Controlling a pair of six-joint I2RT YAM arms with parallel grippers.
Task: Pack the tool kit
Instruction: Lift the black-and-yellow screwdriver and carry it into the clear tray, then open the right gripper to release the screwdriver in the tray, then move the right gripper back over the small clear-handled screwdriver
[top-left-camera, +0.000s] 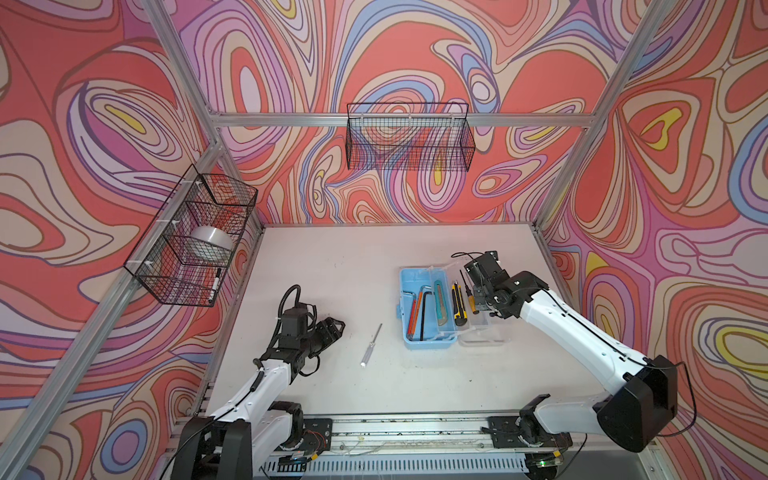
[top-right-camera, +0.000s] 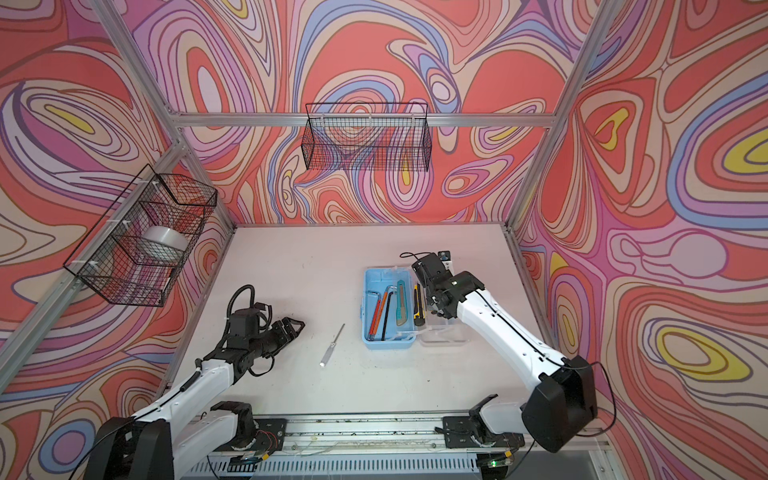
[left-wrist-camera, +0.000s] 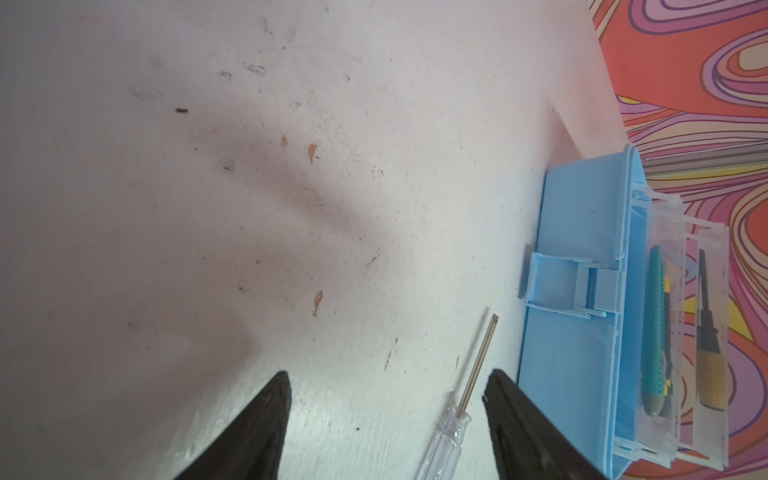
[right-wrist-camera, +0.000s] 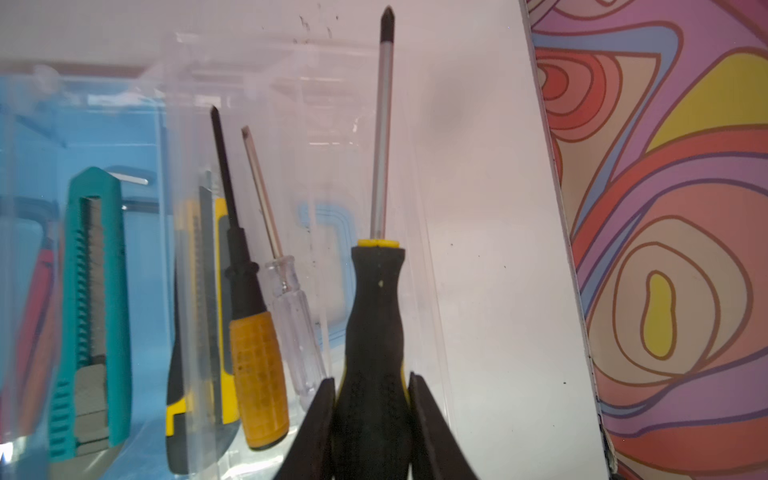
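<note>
The black-and-yellow screwdriver, now held over the lid, will go from my right gripper down into the clear lid's outer compartment (top-left-camera: 493, 296) (right-wrist-camera: 385, 281) beside the clear screwdriver.
The light-blue tool kit box (top-left-camera: 405, 291) (top-right-camera: 368, 291) (left-wrist-camera: 573, 232) lies open right of centre, its clear lid (top-left-camera: 484, 332) folded flat on its right. Hex keys (top-left-camera: 424, 309) and a teal utility knife (top-left-camera: 441, 303) (right-wrist-camera: 95, 291) lie in the box. On the lid rest a yellow knife (right-wrist-camera: 199, 291), an orange-handled screwdriver (right-wrist-camera: 257, 365) and a clear one (right-wrist-camera: 291, 307). My right gripper (top-left-camera: 482, 305) (right-wrist-camera: 372, 380) is shut on a black-and-yellow screwdriver (right-wrist-camera: 376, 291) over the lid. Another clear-handled screwdriver (top-left-camera: 370, 345) (left-wrist-camera: 451, 428) lies on the table beside my open left gripper (top-left-camera: 336, 328) (left-wrist-camera: 386, 386).
A black wire basket (top-left-camera: 195, 237) on the left wall holds a white bowl (top-left-camera: 212, 241) and a marker (top-left-camera: 215, 284). A second basket (top-left-camera: 409, 137) hangs on the back wall. The table's right edge (right-wrist-camera: 561, 208) and patterned wall run close to my right gripper.
</note>
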